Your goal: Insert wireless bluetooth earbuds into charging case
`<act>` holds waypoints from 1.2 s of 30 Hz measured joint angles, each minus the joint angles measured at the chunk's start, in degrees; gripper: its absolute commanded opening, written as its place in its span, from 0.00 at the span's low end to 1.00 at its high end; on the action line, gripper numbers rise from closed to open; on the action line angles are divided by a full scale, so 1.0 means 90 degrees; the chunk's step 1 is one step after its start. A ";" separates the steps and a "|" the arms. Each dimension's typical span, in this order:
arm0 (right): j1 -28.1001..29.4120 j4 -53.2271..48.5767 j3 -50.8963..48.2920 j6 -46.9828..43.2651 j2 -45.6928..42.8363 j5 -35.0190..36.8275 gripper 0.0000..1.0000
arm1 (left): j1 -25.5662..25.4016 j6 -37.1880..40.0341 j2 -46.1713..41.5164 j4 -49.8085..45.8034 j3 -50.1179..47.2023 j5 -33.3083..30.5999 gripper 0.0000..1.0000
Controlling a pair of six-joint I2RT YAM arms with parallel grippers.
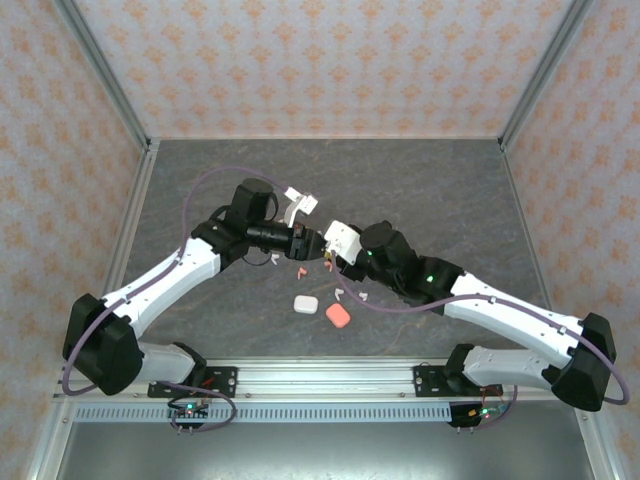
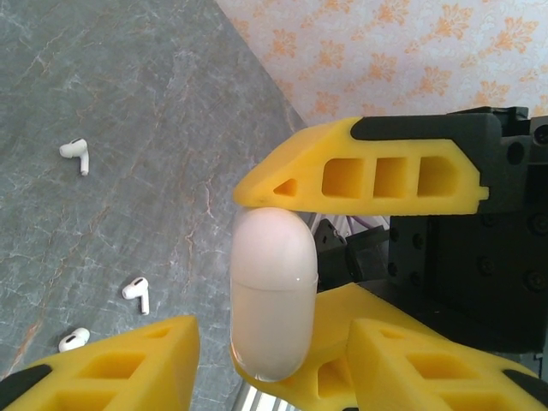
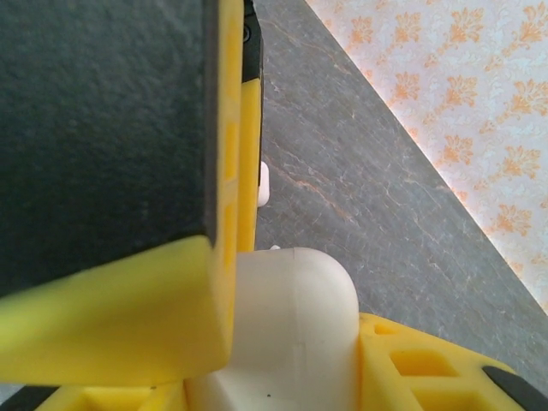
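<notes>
I am squeezing the white case's lid shut against its bottom with my right gripper's fingers, so next I take the case's sides (image 2: 240, 332) with my left gripper before my right gripper opens.
My right gripper (image 3: 282, 381) is shut on a white charging case (image 3: 295, 334), held above the table mid-scene (image 1: 341, 238). In the left wrist view the case (image 2: 274, 291) stands end-on with its lid seam closed. It is pinched between the right gripper's yellow fingers (image 2: 360, 175). My left gripper (image 2: 272, 336) is open and straddles the case, with a gap beside its near finger (image 2: 120, 364). White earbuds (image 2: 75, 152) (image 2: 137, 293) (image 2: 74, 339) lie loose on the grey table. A salmon-pink earbud (image 1: 299, 270) lies below the grippers.
A white camera mount sits behind the left gripper (image 1: 312, 240). A closed white case (image 1: 305, 302) and a pink case (image 1: 338, 314) lie nearer the arm bases. Another white earbud (image 1: 341, 292) rests beside them. Patterned walls enclose the table.
</notes>
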 measured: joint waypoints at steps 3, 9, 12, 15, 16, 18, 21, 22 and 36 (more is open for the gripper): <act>-0.0027 -0.0005 0.0000 0.0015 0.0056 0.0002 0.39 | 0.0000 0.0000 0.0039 -0.0002 0.0000 -0.0053 0.50; -0.0039 -0.0039 0.0000 0.0019 0.0114 -0.0017 0.39 | 0.0000 -0.0063 0.0095 0.0005 0.0000 -0.0143 0.55; 0.0000 0.0112 0.0002 0.0075 0.0131 -0.0231 0.39 | -0.0049 -0.0146 0.0163 0.0209 0.0000 -0.0238 0.54; 0.0019 0.0180 0.0005 0.0126 0.0138 -0.0369 0.39 | -0.0107 -0.0236 0.0238 0.0369 0.0000 -0.0240 0.51; 0.0012 0.0189 0.0005 0.0141 0.0138 -0.0408 0.39 | -0.0114 -0.0236 0.0248 0.0413 0.0000 -0.0240 0.50; -0.0027 0.0199 0.0005 0.0180 0.0138 -0.0471 0.39 | -0.0126 -0.0253 0.0255 0.0457 0.0000 -0.0240 0.47; -0.0070 0.0194 0.0005 0.0223 0.0151 -0.0554 0.39 | -0.0155 -0.0253 0.0255 0.0474 0.0000 -0.0240 0.42; -0.0083 0.0187 0.0005 0.0238 0.0155 -0.0583 0.40 | -0.0165 -0.0236 0.0250 0.0474 0.0000 -0.0240 0.40; -0.1015 -0.0291 0.0165 0.0687 -0.0051 -0.2091 0.80 | -0.0240 0.0112 -0.0012 0.0471 0.0024 -0.0488 0.19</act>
